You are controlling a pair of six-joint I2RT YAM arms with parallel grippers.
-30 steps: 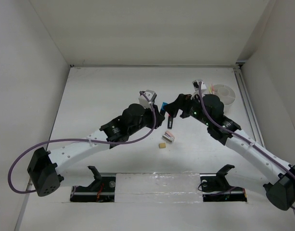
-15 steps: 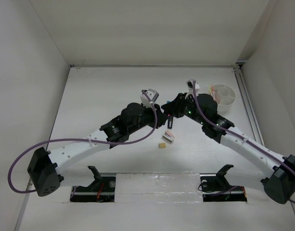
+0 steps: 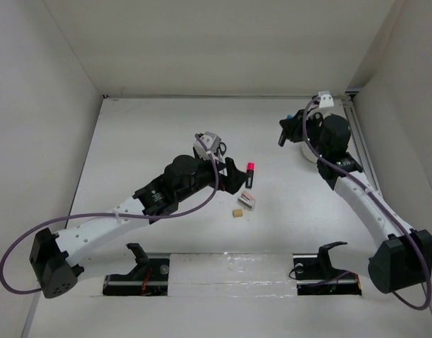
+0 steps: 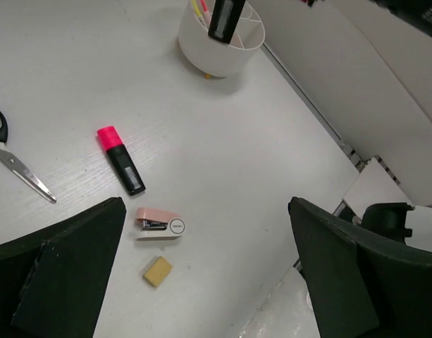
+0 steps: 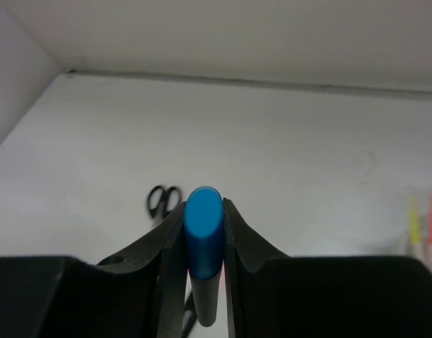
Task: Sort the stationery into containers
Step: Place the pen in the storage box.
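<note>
Next, my right gripper lets go of the blue-and-black highlighter in the white cup (image 3: 318,129), beside the yellow pencil and the pink pencil.
My right gripper (image 5: 203,227) is shut on the blue-and-black highlighter (image 5: 203,232), blue end toward the camera. From above, that right gripper (image 3: 287,129) hangs at the back right, its jaws left of the white cup (image 4: 219,46), and the highlighter's black body (image 4: 226,17) dangles left of the cup's rim. Yellow and pink pencils (image 5: 421,217) stand in the cup. My left gripper (image 4: 208,282) is open and holds nothing above the table; from above, the left gripper (image 3: 233,177) is mid-table. The pink-and-black highlighter (image 4: 120,160), the pink-grey stapler (image 4: 159,224) and the tan eraser (image 4: 158,271) lie below it. The scissors (image 4: 15,158) lie further left.
The side wall (image 3: 402,105) and a rail (image 3: 363,155) stand close behind the cup on the right. The back wall (image 3: 223,49) closes off the far edge of the table.
The left gripper opened and let go of the blue highlighter, then drew back left. The right gripper closed on it and carried it to the back right, left of the cup.
</note>
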